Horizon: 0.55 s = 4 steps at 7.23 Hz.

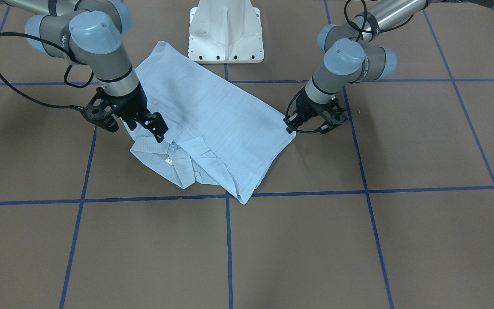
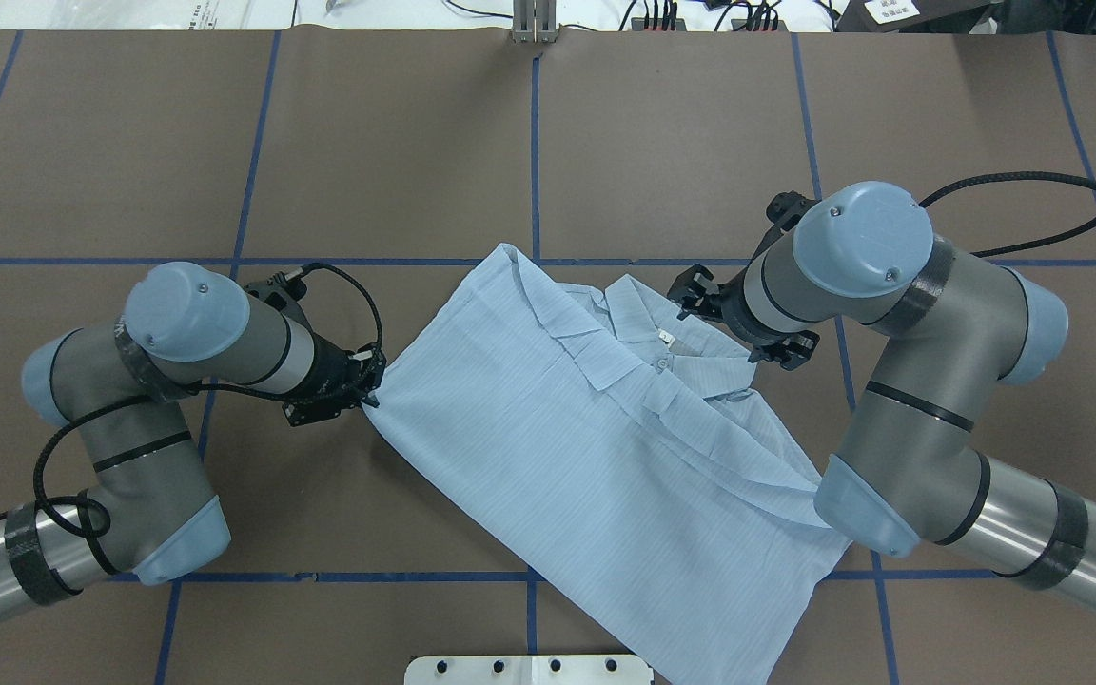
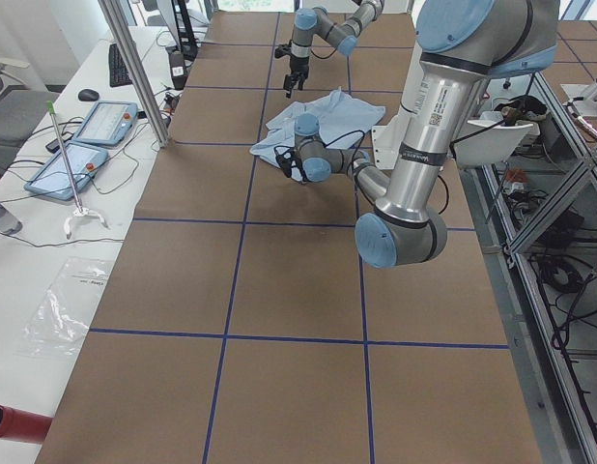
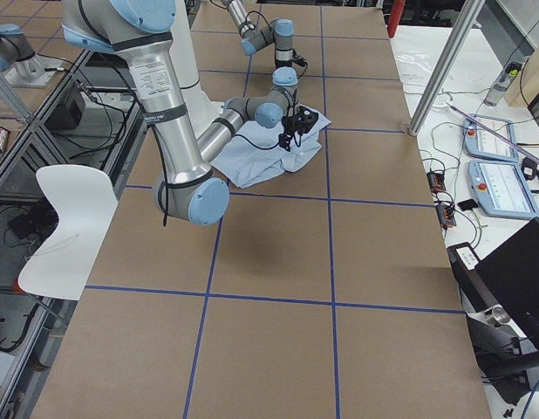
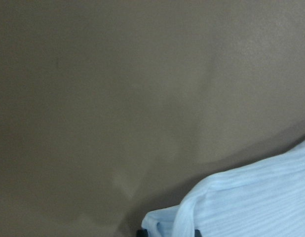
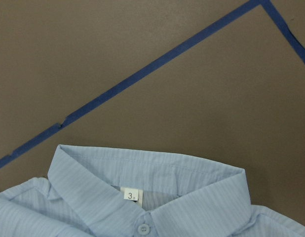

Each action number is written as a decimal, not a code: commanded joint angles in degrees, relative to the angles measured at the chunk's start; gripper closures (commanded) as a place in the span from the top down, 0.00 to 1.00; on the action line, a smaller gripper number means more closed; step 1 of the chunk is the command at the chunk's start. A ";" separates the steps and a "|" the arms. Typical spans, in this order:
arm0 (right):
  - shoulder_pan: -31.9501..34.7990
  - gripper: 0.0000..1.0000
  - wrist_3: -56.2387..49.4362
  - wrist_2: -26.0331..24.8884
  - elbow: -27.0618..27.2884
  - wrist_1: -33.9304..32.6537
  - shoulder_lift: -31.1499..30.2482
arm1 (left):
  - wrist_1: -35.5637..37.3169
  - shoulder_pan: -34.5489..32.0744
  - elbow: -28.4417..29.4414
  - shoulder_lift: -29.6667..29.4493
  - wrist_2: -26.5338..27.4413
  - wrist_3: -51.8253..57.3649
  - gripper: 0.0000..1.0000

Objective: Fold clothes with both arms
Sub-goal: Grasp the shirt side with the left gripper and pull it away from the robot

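I should release the shirt's corner from my left gripper on the bare table (image 1: 323, 244) beyond the blue tape line under the shirt's tip.
The pale-blue striped shirt (image 2: 567, 428) lies partly folded and slanted across the brown table, collar toward the far side. Its white neck label (image 6: 131, 194) and a button show in the right wrist view. My left gripper (image 2: 372, 392) sits low at the shirt's left corner, shut on a fold of fabric (image 5: 192, 217) that shows at the bottom of the left wrist view. My right gripper (image 1: 148, 128) hangs open just above the shirt beside the collar (image 1: 174, 156), holding nothing.
The white pedestal base (image 1: 225, 34) stands just behind the shirt. Blue tape lines (image 1: 225, 240) grid the table. A side bench with tablets (image 3: 86, 135) and a metal pole (image 3: 134, 68) runs along the far edge. A white chair (image 4: 69, 227) stands behind the robot.
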 commanded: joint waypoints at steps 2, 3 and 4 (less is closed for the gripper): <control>-0.08 1.00 0.20 -0.67 -0.39 0.02 0.24 | -1.01 -8.79 6.59 -4.11 2.06 13.27 0.00; -0.08 1.00 0.20 -0.67 -0.39 0.02 0.24 | -1.11 -13.27 14.38 -10.67 2.06 15.57 0.00; -0.08 1.00 0.20 -0.67 -0.39 0.02 0.24 | -3.98 -16.36 22.55 -16.83 2.06 16.29 0.00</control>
